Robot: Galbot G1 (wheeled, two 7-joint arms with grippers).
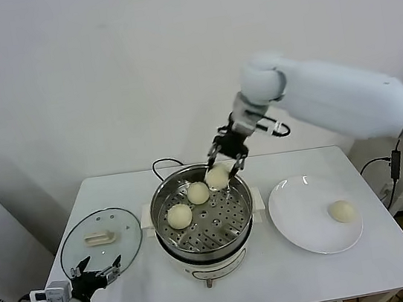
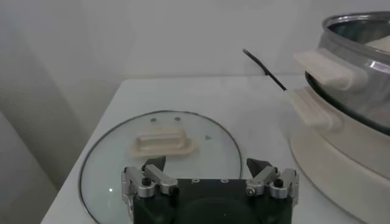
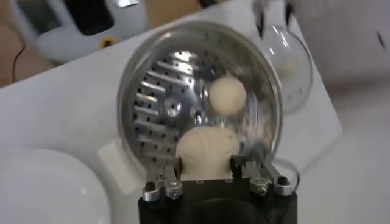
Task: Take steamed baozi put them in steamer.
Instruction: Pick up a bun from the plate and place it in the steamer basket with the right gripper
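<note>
Next, my right gripper puts the baozi down on the perforated tray [image 1: 203, 239] [image 3: 177, 72] by the steamer's front side.
The steamer [image 1: 162, 201] is a shiny steel pot with a perforated tray on a white base, mid-table. Two cream-white baozi lie in it, one at the left front [image 1: 179, 216] and one behind it [image 1: 198, 193]. My right gripper [image 1: 222, 172] is over the steamer's far rim, shut on a third baozi [image 1: 217, 176], which fills the space between its fingers in the right wrist view [image 3: 207, 151]. A fourth baozi [image 1: 341, 211] lies on the white plate [image 1: 303, 234] to the right. My left gripper [image 1: 95, 272] is parked open and empty at the front left, by the glass lid [image 1: 77, 251].
The round glass lid [image 2: 109, 164] with a cream handle lies flat left of the steamer. A black cord [image 1: 160, 164] runs behind the pot. The steamer's white side handle [image 2: 323, 67] shows in the left wrist view.
</note>
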